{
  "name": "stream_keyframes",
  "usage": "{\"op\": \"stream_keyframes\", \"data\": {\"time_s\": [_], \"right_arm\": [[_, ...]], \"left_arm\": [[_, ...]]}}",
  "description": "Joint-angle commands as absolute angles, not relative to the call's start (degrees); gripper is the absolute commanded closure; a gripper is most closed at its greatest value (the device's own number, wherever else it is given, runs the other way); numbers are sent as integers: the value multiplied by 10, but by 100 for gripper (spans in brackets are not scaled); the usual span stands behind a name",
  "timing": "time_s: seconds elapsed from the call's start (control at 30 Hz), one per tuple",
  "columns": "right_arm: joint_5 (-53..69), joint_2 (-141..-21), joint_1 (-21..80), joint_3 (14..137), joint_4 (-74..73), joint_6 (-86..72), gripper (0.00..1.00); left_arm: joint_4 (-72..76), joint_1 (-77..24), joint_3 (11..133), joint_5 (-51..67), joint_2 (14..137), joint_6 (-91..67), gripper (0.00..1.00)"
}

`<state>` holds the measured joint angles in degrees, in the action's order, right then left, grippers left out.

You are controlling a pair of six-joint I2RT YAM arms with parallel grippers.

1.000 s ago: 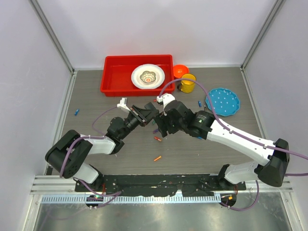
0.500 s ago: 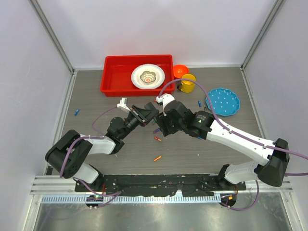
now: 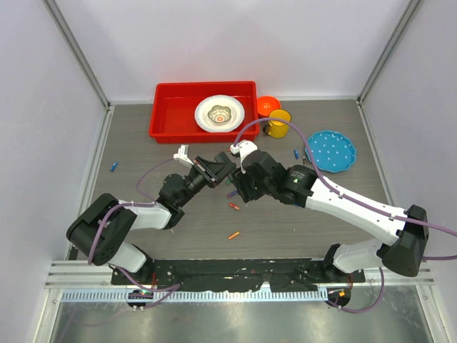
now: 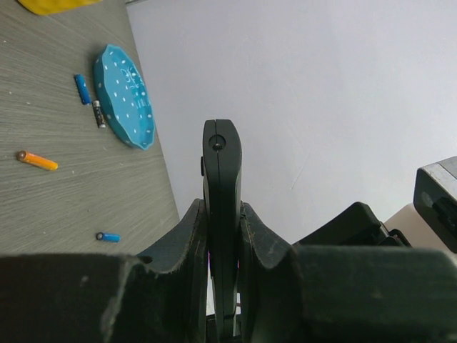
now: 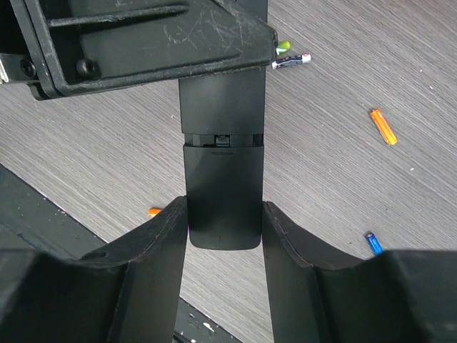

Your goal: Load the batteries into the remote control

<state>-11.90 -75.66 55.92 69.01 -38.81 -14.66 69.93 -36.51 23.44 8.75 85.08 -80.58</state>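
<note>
The remote's cover will go down from my right gripper onto the bare table [image 3: 267,192] [image 5: 333,173], in the spot between the red battery and the blue plate.
The black remote control [image 3: 230,174] hangs above the table between both grippers. My left gripper [image 3: 214,170] is shut on its body, seen edge-on in the left wrist view [image 4: 221,157] between the fingers [image 4: 193,221]. My right gripper [image 5: 223,223] is shut on the sides of the remote's flat cover end [image 5: 221,193], below a seam across the remote [image 5: 221,114]. Loose batteries lie on the table: red [image 3: 233,207], orange [image 3: 233,235], purple [image 3: 232,193]. In the right wrist view an orange battery [image 5: 383,126] and a blue one [image 5: 373,244] show.
A red tray [image 3: 171,107] holding a white plate [image 3: 220,113] stands at the back. An orange bowl [image 3: 268,105], a yellow cup [image 3: 278,125] and a blue plate [image 3: 330,151] are at the back right. Blue batteries lie at the far left [image 3: 114,167] and near the plate [image 3: 296,153].
My right gripper has closed around the remote's end. The left arm has hardly moved.
</note>
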Motion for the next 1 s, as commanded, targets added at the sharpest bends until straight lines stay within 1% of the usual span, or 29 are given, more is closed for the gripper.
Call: {"op": "stream_keyframes", "data": {"time_s": [0.0, 0.17, 0.7, 0.87, 0.97], "right_arm": [[-126, -739, 561, 707, -383, -137, 57], [-114, -726, 561, 717, -393, -141, 57], [-87, -686, 561, 703, -390, -161, 57], [-98, -672, 561, 699, -388, -163, 57], [-138, -666, 552, 683, -388, -166, 57]], "left_arm": [[722, -363, 239, 81, 825, -784, 100], [693, -362, 238, 72, 816, -766, 100], [694, -352, 233, 66, 816, -759, 100], [694, -343, 229, 68, 812, -759, 100], [697, -336, 222, 72, 809, -760, 100]]}}
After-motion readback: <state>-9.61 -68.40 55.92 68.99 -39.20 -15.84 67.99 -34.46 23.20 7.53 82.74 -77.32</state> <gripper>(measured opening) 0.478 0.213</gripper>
